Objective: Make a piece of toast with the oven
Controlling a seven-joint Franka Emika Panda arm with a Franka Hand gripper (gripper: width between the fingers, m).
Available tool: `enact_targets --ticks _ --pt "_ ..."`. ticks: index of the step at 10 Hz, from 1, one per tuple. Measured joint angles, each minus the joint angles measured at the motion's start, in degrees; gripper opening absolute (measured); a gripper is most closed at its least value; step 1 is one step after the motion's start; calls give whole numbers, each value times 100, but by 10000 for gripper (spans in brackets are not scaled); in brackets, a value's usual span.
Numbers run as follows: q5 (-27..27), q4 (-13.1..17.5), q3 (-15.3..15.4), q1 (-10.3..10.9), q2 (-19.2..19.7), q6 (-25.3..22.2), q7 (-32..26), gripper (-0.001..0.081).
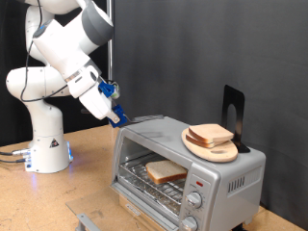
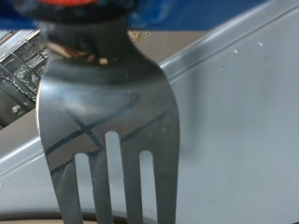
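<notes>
Next, I let the metal spatula go from my gripper on the oven's bare roof [image 1: 164, 126] beside the round wooden board.
The silver oven [image 1: 219, 175] stands at the exterior view's right with its door [image 1: 144, 199] folded down. A slice of bread [image 1: 166, 171] lies on the wire rack inside. Two more slices rest stacked on a round wooden board [image 1: 226, 152] on the oven's roof. My gripper [image 1: 115, 109], with blue fingers, hovers by the oven's upper corner at the exterior view's left. It is shut on a metal slotted spatula [image 2: 107, 121], whose blade fills much of the wrist view above the oven's grey metal [image 2: 238, 112] and a bit of rack [image 2: 17, 65].
A black stand [image 1: 234, 114] rises behind the board on the oven roof. Two round knobs [image 1: 196, 200] sit on the oven's front panel. The robot base [image 1: 46, 144] stands on the wooden table at the exterior view's left. A dark curtain closes the back.
</notes>
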Motion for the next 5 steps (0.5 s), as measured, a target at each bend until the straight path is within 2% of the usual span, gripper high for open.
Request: enact_targets --ticks 3,5 --pt "384 58 62 105 16 -52 -81 493" --pt "419 138 310 230 21 -36 38 493"
